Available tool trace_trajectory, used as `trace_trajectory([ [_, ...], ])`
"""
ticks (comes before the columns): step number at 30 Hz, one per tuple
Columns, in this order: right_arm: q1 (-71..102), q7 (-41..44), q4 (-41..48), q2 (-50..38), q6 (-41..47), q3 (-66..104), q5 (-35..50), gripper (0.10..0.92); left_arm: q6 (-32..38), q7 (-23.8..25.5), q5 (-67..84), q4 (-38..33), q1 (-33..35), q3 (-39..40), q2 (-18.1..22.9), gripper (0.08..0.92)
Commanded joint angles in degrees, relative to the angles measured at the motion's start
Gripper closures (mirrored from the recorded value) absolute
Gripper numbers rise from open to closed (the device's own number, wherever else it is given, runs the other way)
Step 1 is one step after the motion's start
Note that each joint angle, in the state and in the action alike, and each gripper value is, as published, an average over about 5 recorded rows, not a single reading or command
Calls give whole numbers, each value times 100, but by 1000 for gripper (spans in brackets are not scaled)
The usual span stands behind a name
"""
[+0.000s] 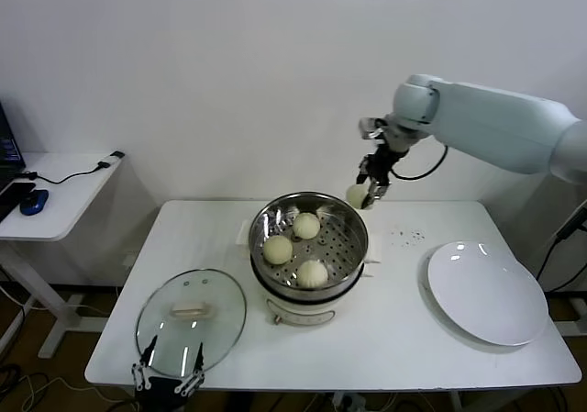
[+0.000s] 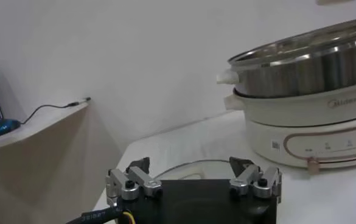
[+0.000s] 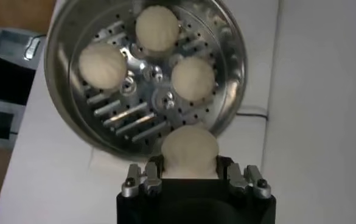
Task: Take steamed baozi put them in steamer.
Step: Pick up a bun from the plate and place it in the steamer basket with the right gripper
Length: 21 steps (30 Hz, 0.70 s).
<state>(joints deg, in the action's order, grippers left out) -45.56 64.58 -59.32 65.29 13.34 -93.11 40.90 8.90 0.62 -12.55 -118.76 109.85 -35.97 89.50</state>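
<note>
Next, my right gripper releases the baozi on the empty side of the steamer (image 1: 335, 245) (image 3: 148, 109) that is nearest to the white plate.
The steamer (image 1: 353, 219) stands mid-table, a steel perforated basket on a cream pot body; its rim also shows in the right wrist view (image 3: 65, 115) and its side in the left wrist view (image 2: 299, 67). Three steamed baozi lie inside (image 1: 306, 225), (image 1: 278, 250), (image 1: 313, 272). My right gripper (image 1: 367, 194) hangs above the steamer's far right rim, shut on another baozi (image 3: 189, 149), also seen in the head view (image 1: 356, 195). My left gripper (image 1: 167, 375) waits open low at the table's front left edge, nothing between its fingers (image 2: 193, 173).
A glass lid (image 1: 191, 318) with a white handle lies flat at the front left, just beyond my left gripper. A white plate (image 1: 486, 291) sits at the right. A side table (image 1: 55, 192) with a cable and a blue mouse stands off to the left.
</note>
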Motion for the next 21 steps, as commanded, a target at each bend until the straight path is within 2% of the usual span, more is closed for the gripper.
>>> trace_trajectory([
  [1,-249,-210,-192,1069,232,-899,813,448,-11,17,45,17,-24,19,-19,177],
  [21,610,-586,-92,1079,296,-1109,474,440,-95,43,104,150,-159,-67,-29,177],
])
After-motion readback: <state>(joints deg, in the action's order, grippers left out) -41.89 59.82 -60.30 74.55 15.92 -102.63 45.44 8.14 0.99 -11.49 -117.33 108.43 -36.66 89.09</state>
